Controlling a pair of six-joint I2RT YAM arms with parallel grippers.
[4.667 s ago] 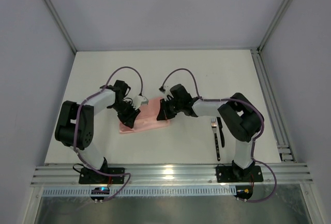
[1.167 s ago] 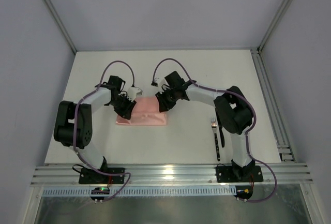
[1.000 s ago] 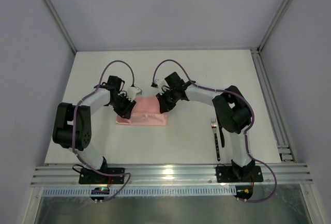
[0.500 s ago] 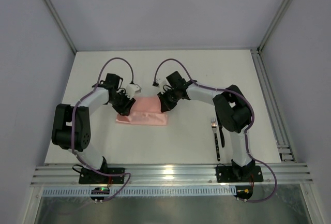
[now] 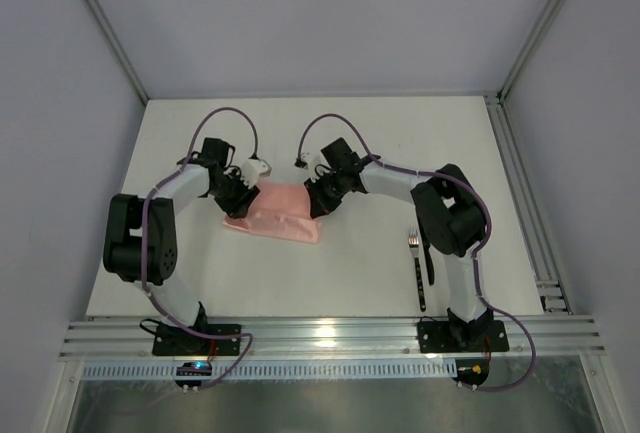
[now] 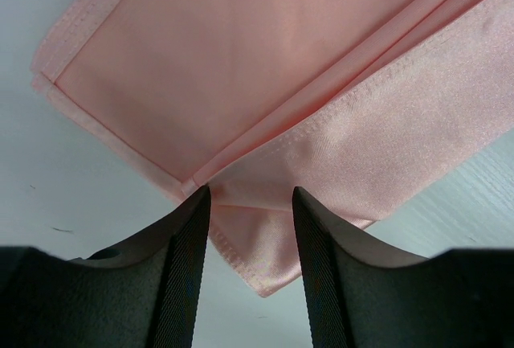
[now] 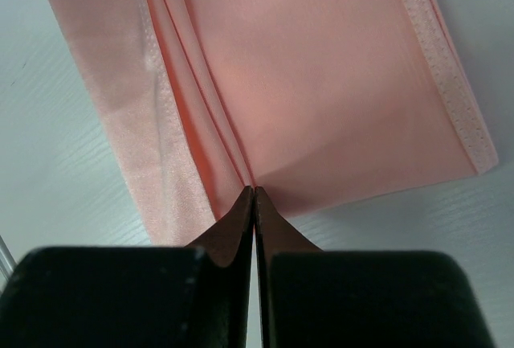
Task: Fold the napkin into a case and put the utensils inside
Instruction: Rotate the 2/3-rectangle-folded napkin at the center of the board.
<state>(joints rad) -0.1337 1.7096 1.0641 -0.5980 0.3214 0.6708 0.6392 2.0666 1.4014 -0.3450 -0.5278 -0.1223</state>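
I can see the napkin lying crosswise to the fork and my right gripper at the pleats, so I will take the napkin's far hemmed corner (image 7: pixel 482 153) with it and swing that end of the napkin around.
The salmon-pink napkin (image 5: pixel 280 219) lies folded into a layered band on the white table, tilted slightly. My left gripper (image 5: pixel 238 201) is at its left end. In the left wrist view that gripper (image 6: pixel 250 197) stands open, and a loose corner of the napkin (image 6: pixel 265 67) lies between its fingers without being pinched. My right gripper (image 5: pixel 318 205) is at the right end. In the right wrist view its jaws (image 7: pixel 254 192) are shut on the napkin (image 7: pixel 321 83) where the pleats run together. The utensils lie apart at the right: a fork (image 5: pixel 414 243) with pale tines and a dark utensil (image 5: pixel 428 258) beside it.
An aluminium rail (image 5: pixel 330 333) runs along the near edge by the arm bases. A second rail (image 5: pixel 520 183) borders the table's right side. Grey walls close off the left, back and right. Purple cables loop above both wrists.
My left gripper has opened wider and slid across to the left, still low over the napkin's left end. The right jaws have stayed shut. The napkin now lies slightly tilted.
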